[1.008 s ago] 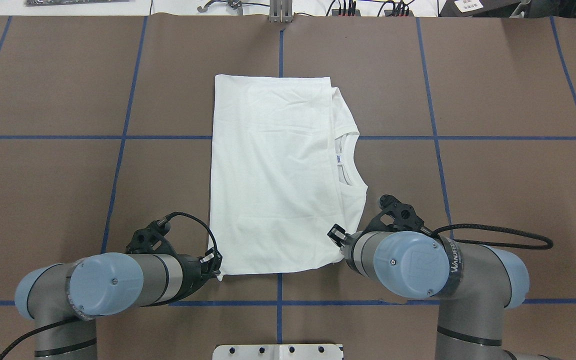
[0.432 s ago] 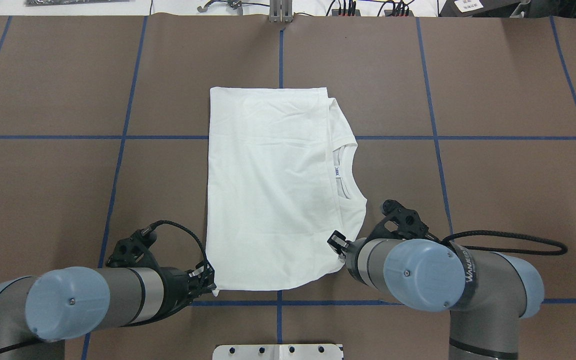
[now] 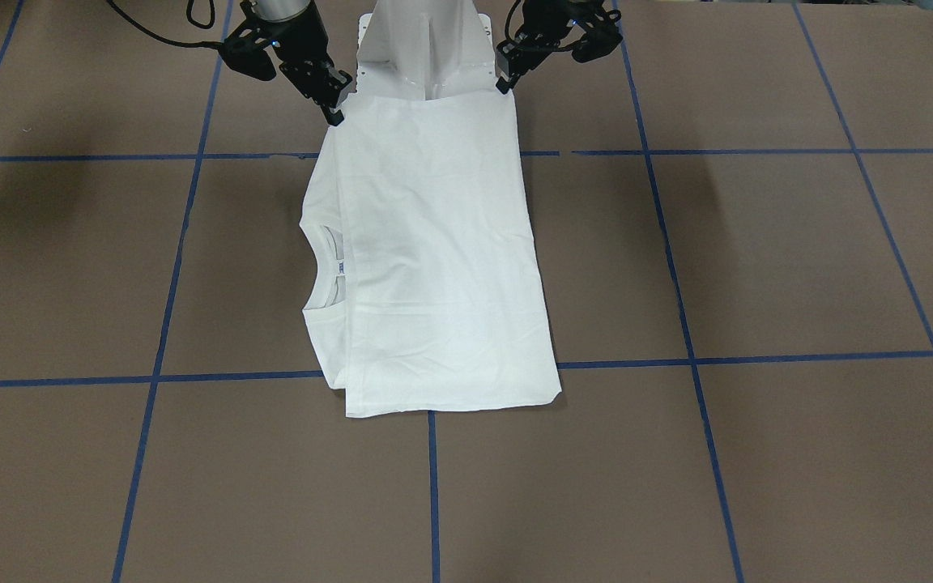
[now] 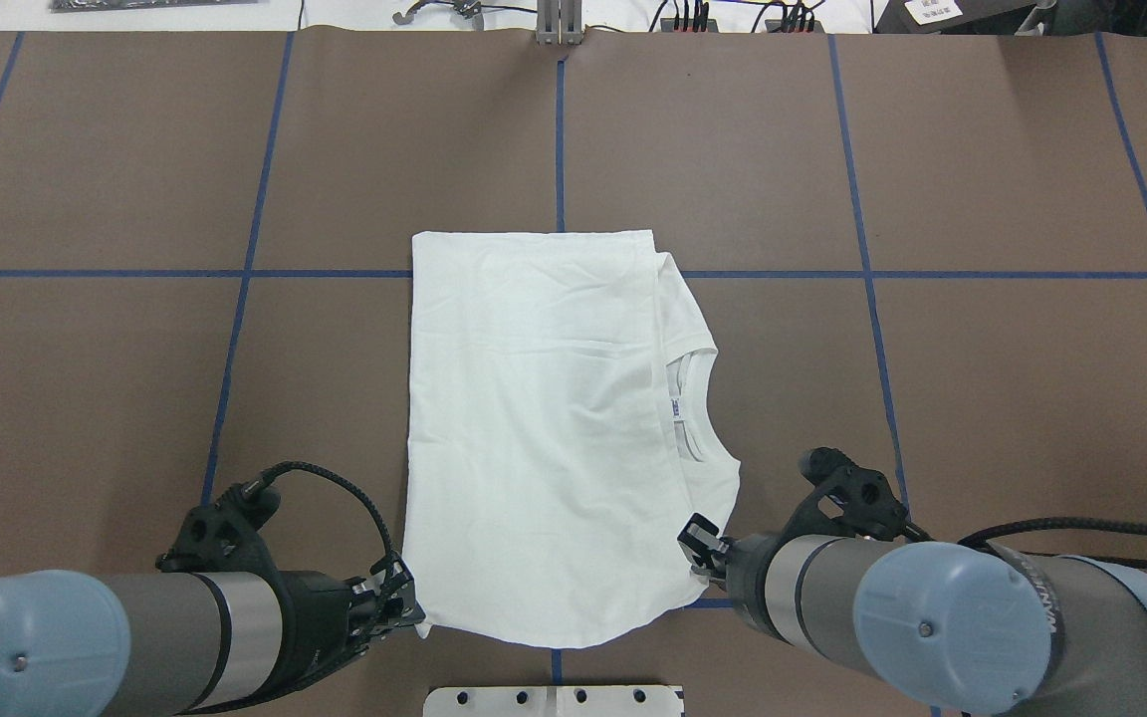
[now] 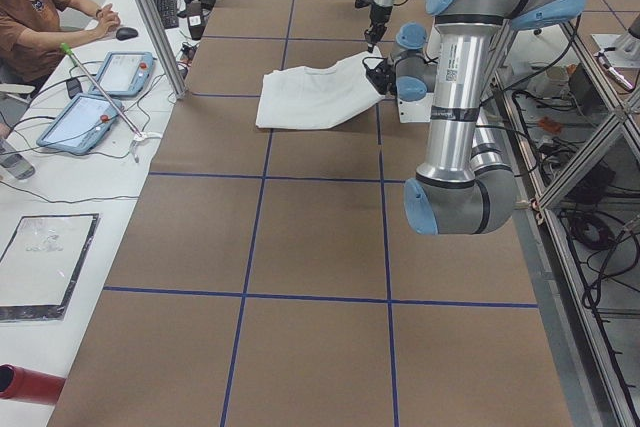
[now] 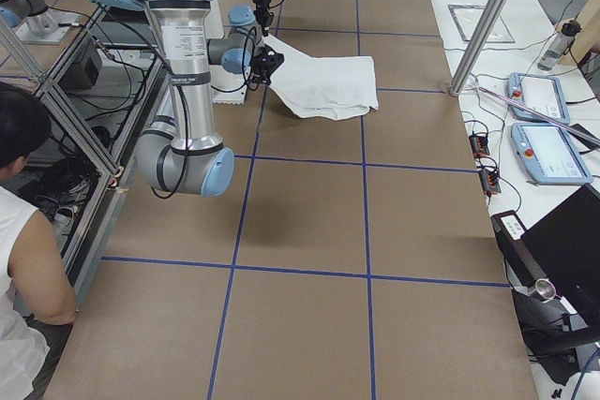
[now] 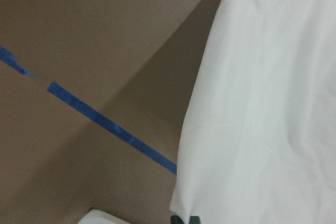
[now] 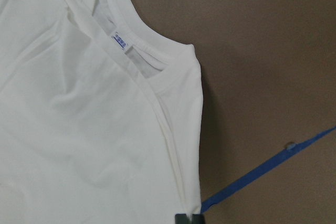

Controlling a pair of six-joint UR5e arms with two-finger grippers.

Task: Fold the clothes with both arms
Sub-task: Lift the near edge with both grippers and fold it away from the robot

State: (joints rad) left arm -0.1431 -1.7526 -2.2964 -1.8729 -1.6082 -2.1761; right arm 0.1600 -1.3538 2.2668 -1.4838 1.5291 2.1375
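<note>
The T-shirt's near corner, now slightly lifted at the near edge, will be let go by my right gripper on the flat far end of the shirt (image 3: 332,358), just past the collar.
The clothes are one white T-shirt (image 4: 534,438), folded into a long rectangle on the brown table, with the ribbed collar (image 4: 695,413) and neck label (image 4: 677,406) showing on its right side. My left gripper (image 4: 404,612) is shut on the shirt's near left corner. My right gripper (image 4: 698,548) is shut on the near right corner. The near edge hangs slightly lifted and sags between them, while the far part lies flat. In the front-facing view the left gripper (image 3: 505,81) and right gripper (image 3: 335,112) hold the shirt (image 3: 434,267) close to the base. Each wrist view shows cloth (image 7: 262,103) (image 8: 89,119) pinched at the bottom edge.
The white pedestal base (image 4: 554,700) sits just behind the shirt's near edge. Blue tape lines (image 4: 235,289) grid the brown table. Tablets (image 5: 100,97) and a seated person (image 5: 40,17) are along the far side table. Another person (image 6: 28,259) sits near the robot's right end.
Both grippers have drawn back toward the robot's base, dragging the shirt with them. Its far edge has slid nearer and now lies just beyond the cross tape line.
</note>
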